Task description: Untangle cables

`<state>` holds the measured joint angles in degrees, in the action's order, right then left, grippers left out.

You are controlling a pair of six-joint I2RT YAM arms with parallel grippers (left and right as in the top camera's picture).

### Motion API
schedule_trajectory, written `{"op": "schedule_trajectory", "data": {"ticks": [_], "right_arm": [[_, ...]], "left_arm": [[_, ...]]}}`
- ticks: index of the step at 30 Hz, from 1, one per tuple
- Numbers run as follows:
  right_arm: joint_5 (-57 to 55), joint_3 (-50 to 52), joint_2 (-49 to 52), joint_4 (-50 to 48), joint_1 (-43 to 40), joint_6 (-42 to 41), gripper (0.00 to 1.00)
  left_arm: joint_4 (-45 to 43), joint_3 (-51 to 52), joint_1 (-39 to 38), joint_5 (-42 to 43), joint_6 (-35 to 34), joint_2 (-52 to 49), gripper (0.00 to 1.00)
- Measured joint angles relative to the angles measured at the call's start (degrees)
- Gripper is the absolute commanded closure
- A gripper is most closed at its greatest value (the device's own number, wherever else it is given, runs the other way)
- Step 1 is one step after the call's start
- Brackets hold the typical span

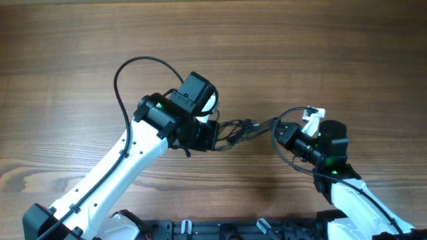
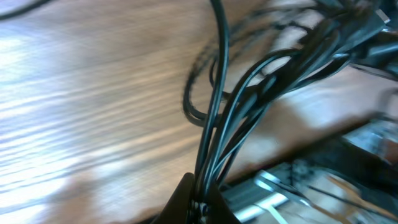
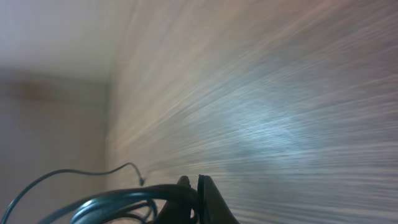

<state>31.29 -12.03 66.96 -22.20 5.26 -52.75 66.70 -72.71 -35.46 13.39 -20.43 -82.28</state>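
My right gripper should open to slacken the tight twisted bunch that the cables stretch into between my grippers, and then it should take the loosened cables (image 1: 268, 125).
The cables (image 1: 243, 127) are a bunch of thin black cords stretched between my two grippers near the table's middle. My left gripper (image 1: 215, 133) holds the bunch's left end. In the left wrist view the left gripper (image 2: 200, 200) is shut on several strands of the cables (image 2: 249, 99), which fan up to the right, and one loop (image 2: 191, 99) hangs above the wood. My right gripper (image 1: 279, 132) holds the right end. In the right wrist view the right gripper (image 3: 194, 186) is shut on cables (image 3: 124, 198) that curve away left, and one thin loose end (image 3: 134, 168) trails over the table.
A thick black arm cable (image 1: 133, 67) arcs above the left arm. A white tag (image 1: 312, 119) sits on the right wrist. The arms' black base rail (image 1: 220, 230) runs along the near edge. Wooden tabletop (image 1: 333, 47) stretches all around.
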Motion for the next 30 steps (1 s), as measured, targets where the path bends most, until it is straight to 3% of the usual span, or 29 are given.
{"op": "schedule_trajectory", "data": {"ticks": [6, 7, 9, 12, 13, 15, 21, 26, 30], "right_arm": [[-0.2, 0.0, 0.0, 4.2, -5.4, -0.9, 0.95], [0.0, 0.0, 0.0, 4.5, -5.5, -1.2, 0.91], [0.5, 0.0, 0.0, 5.4, -5.5, -1.3, 0.71], [0.9, 0.0, 0.0, 7.4, -6.0, -1.4, 0.32], [1.1, 0.0, 0.0, 8.1, -6.1, -1.4, 0.22], [1.7, 0.0, 0.0, 9.7, -6.1, -1.3, 0.16], [5.5, 0.0, 0.0, 9.0, -6.1, 1.3, 0.12], [12.4, 0.0, 0.0, 2.6, -6.1, 8.7, 0.27], [14.2, 0.0, 0.0, 2.0, -5.7, 12.2, 0.28]], "left_arm": [[-1.5, 0.0, 1.9, -15.8, -8.9, 0.0, 0.96], [-3.0, 0.0, 2.6, -17.3, -11.3, 0.0, 0.96], [-6.7, 0.0, 3.8, -18.4, -15.6, 0.0, 0.96], [-12.6, 0.0, 4.9, -17.3, -19.0, -0.1, 0.96], [-15.1, 0.0, 5.0, -16.2, -19.9, -0.2, 0.96], [-20.0, 0.0, 5.0, -13.2, -21.1, -0.8, 0.96], [-23.5, 0.0, 4.0, -7.2, -21.3, -3.6, 0.96], [-23.7, 0.0, 4.0, 1.6, -14.6, -6.3, 0.96], [-24.4, 0.0, 3.9, 10.4, -8.6, -7.1, 0.96]]}}
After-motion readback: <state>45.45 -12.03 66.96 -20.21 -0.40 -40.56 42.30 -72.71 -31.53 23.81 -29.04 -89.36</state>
